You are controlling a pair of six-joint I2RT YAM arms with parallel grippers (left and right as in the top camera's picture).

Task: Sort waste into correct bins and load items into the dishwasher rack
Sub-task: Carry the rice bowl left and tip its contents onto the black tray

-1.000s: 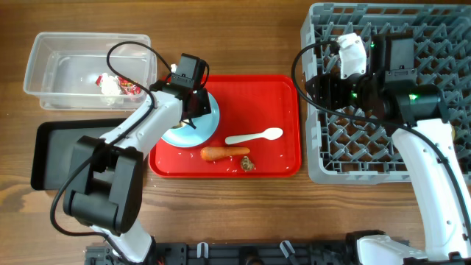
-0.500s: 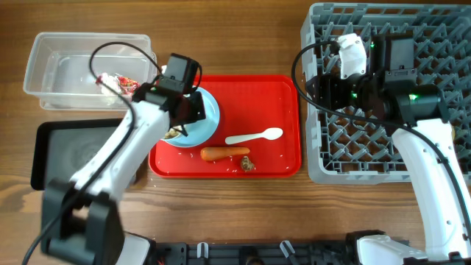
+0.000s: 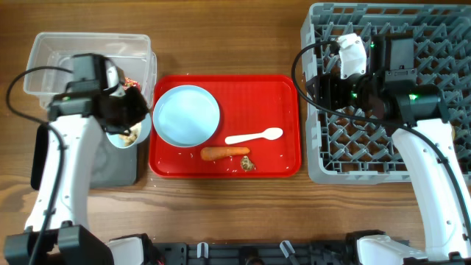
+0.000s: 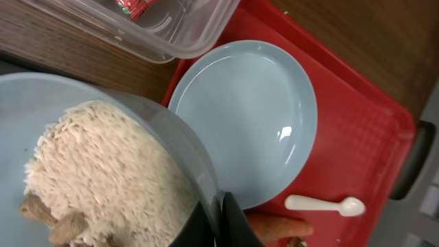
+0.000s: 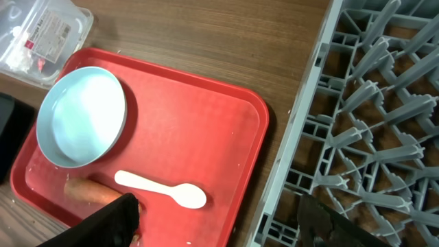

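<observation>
The robot's left gripper will set the pale blue bowl down on the red tray (image 3: 246, 111) (image 4: 334, 147) between the light-blue plate and the grey rack.
My left gripper (image 3: 135, 118) (image 4: 221, 209) is shut on the rim of a pale blue bowl (image 3: 125, 135) (image 4: 41, 103). The bowl holds rice-like crumbs (image 4: 103, 171) and brown scraps, and I hold it over the black tray (image 3: 51, 154), next to the clear tub (image 3: 44, 51). The red-and-white wrapper (image 3: 132, 85) lies in the tub. The light-blue plate (image 3: 189, 115) (image 5: 82, 116), white spoon (image 3: 254, 136) (image 5: 161, 190), carrot (image 3: 224, 153) and brown scraps (image 3: 247, 164) lie on the red tray (image 3: 283, 96). My right gripper (image 3: 313, 88) (image 5: 219, 226) is open and empty at the left edge of the grey rack (image 3: 427, 29).
The rack (image 5: 370, 116) fills the right side and its pegs stand upright. The clear tub (image 4: 171, 34) stands just left of the red tray (image 4: 370, 137). Bare wooden table (image 3: 221, 37) lies behind the tray.
My left gripper has carried the bowl of rice off the plate and leftwards to above the black tray. The plate is now bare. The right arm has not moved.
</observation>
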